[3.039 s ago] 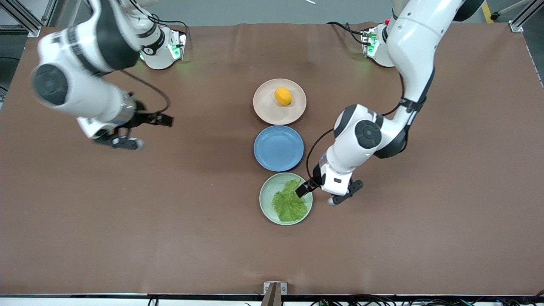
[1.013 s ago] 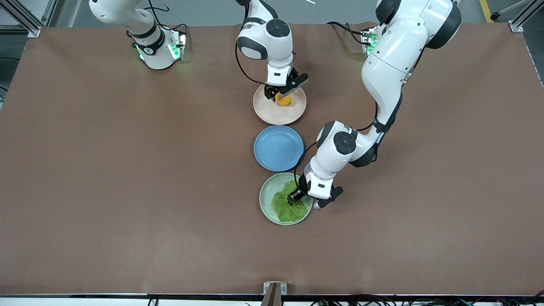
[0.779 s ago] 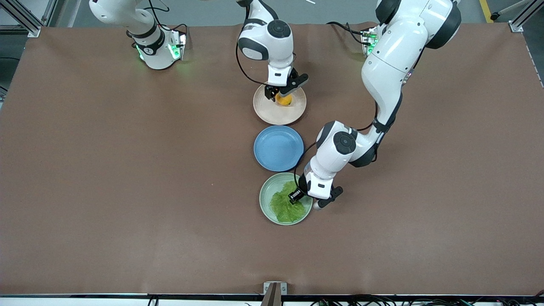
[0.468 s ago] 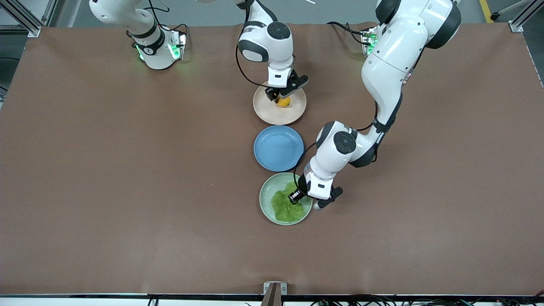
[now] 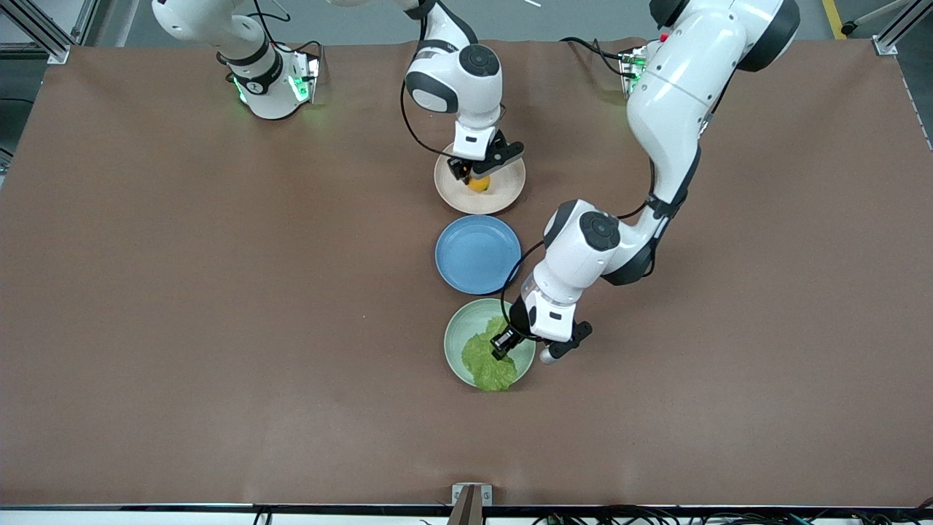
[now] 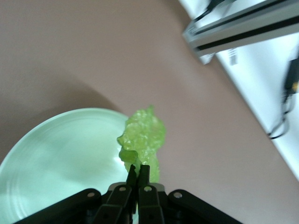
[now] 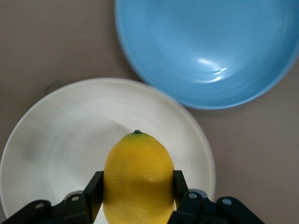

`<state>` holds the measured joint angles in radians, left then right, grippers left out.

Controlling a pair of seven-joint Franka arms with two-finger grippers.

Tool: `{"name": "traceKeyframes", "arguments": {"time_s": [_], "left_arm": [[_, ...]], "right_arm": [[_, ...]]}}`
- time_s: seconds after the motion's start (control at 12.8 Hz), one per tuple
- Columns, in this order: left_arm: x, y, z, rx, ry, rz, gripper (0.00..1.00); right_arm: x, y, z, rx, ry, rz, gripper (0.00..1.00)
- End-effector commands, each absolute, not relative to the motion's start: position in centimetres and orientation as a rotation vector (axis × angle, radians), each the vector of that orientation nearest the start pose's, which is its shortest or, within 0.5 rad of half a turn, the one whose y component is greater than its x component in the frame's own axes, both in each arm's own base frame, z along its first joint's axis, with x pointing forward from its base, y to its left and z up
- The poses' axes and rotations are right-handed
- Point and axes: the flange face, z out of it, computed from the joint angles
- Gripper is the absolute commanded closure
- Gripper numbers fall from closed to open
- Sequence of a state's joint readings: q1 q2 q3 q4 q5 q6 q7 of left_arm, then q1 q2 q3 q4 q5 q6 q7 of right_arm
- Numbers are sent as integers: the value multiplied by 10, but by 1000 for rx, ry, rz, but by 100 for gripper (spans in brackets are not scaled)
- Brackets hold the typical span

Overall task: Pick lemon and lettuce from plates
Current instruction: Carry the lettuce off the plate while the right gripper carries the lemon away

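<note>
Next, I let go of the green lettuce with my left gripper on the brown table [image 5: 652,275] under the bend of its arm, away from the plates.
My right gripper [image 5: 475,177] is shut on the yellow lemon [image 5: 479,183] and holds it just over the beige-pink plate [image 5: 506,197]; in the right wrist view the lemon [image 7: 138,178] sits between both fingers above that plate [image 7: 56,135]. My left gripper [image 5: 508,350] is shut on the crinkled green lettuce [image 5: 492,364] and holds it lifted over the mint green plate [image 5: 459,343]. In the left wrist view the lettuce [image 6: 144,140] hangs from the closed fingertips, over the edge of the green plate [image 6: 60,149] nearer the front camera.
A blue plate [image 5: 477,254] lies between the two task plates; it also shows in the right wrist view [image 7: 205,46]. The brown table [image 5: 219,328] stretches bare toward both ends. A metal frame rail [image 6: 243,28] shows past the table edge.
The right gripper came down and across to the lemon and closed on it. The left gripper pinched the lettuce and lifted it, bunching it toward the plate's nearer edge.
</note>
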<state>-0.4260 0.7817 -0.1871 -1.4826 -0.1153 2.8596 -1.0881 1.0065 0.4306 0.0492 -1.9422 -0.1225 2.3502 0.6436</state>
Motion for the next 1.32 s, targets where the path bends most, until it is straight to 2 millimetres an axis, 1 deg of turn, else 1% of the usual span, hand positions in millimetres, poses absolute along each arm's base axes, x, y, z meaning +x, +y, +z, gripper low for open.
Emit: {"name": "traceKeyframes", "arguments": {"time_s": [0.0,0.08,0.16,0.23,0.31,0.39,0.47,0.55,0.62,0.7,0.78,0.86,0.94,1.01,1.09,1.25], "left_arm": [[641,-369,331,2418,886,358,100],[635,-346,341,2443,907,355,100],[627,-322,347,2480,923,343,100],[617,-296,355,2540,895,339,100],[611,-271,357,2590,857,339,100],[602,-250,355,2635,831,323,100],[594,-230,349,2670,815,313,100],[583,-211,339,2716,774,301,100],[574,-191,328,2756,746,285,100],[563,-172,314,2794,719,255,100],[555,-158,302,2822,688,227,100],[549,-141,291,2841,667,201,100],[544,-128,283,2851,649,176,100],[540,-118,277,2852,635,155,100],[537,-108,271,2853,627,134,100],[528,-99,255,2869,587,87,99]], "right_arm": [[365,487,341,-3170,-519,-27,100],[397,457,361,-3186,-404,-27,100],[426,423,374,-3199,-316,-12,100],[452,384,385,-3204,-273,45,100],[474,347,391,-3207,-244,110,100],[499,298,394,-3218,-174,166,100],[518,256,393,-3222,-124,210,100],[531,218,386,-3221,-61,245,100],[543,174,374,-3215,7,279,100],[549,141,362,-3206,31,297,100],[550,116,350,-3198,58,303,100],[551,95,342,-3188,35,305,98],[549,88,334,-3184,35,304,97],[543,81,319,-3178,48,293,97],[536,82,305,-3167,50,276,97],[525,81,279,-3159,-3,205,97]]}}
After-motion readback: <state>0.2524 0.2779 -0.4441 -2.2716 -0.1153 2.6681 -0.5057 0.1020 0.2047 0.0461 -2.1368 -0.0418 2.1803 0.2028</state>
